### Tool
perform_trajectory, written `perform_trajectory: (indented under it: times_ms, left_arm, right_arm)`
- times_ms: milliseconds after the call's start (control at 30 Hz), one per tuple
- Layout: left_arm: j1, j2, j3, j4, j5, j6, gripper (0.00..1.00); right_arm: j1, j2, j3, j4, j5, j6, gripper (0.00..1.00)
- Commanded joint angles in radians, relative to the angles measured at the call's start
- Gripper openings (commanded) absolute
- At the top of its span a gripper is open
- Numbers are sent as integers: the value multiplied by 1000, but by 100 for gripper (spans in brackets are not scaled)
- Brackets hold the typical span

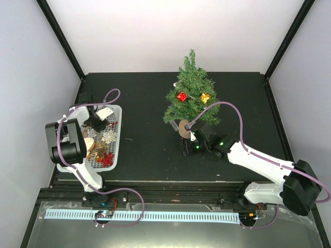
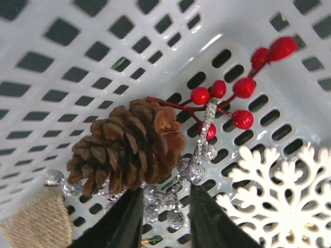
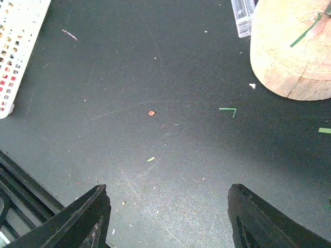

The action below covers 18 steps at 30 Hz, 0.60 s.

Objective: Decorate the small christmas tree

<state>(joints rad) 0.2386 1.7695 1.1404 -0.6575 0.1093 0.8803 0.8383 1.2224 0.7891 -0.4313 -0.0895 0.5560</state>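
Note:
Next, I open my left gripper wider, as the silver sprig's beads spread past its narrow fingertips, and pinch the sprig (image 2: 168, 194) below its upper beads before lifting.
The small christmas tree (image 1: 190, 93) stands at the back middle of the black table on its wooden stump (image 3: 292, 46). A red gift ornament (image 1: 181, 96) and a gold one (image 1: 205, 97) hang on it. My left gripper (image 2: 165, 206) is down inside the white basket (image 1: 116, 150), its narrow jaws partly open above a silver glitter berry sprig (image 2: 194, 168) just below a brown pine cone (image 2: 124, 147). My right gripper (image 3: 168, 206) is low over the bare table in front of the stump, wide open with nothing between its fingers.
In the basket, a red berry sprig (image 2: 232, 98), a white snowflake (image 2: 279, 196) and a burlap piece (image 2: 39, 222) crowd around the left gripper. A small clear plastic piece (image 3: 243, 15) lies beside the stump. White walls enclose the table.

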Motion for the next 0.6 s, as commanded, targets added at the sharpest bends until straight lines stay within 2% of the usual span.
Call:
perform_trajectory:
  times_ms: [0,133,367,567]
  left_arm:
    - [-1,-6,-9,2,12,-4,33]
    - [-2,-2,-13,6,14,-6,39]
    - [-2,23,-20,43,-15,-1,42]
    - [-2,40,-25,53,-20,-2,27]
  right_arm:
    - [5,-23,-15,18,-2,5,63]
    - [5,-21,-17,19,0,4,63]
    - [4,-8,-8,26,-12,4,63]
    - [5,-2,-4,23,-12,1,63]
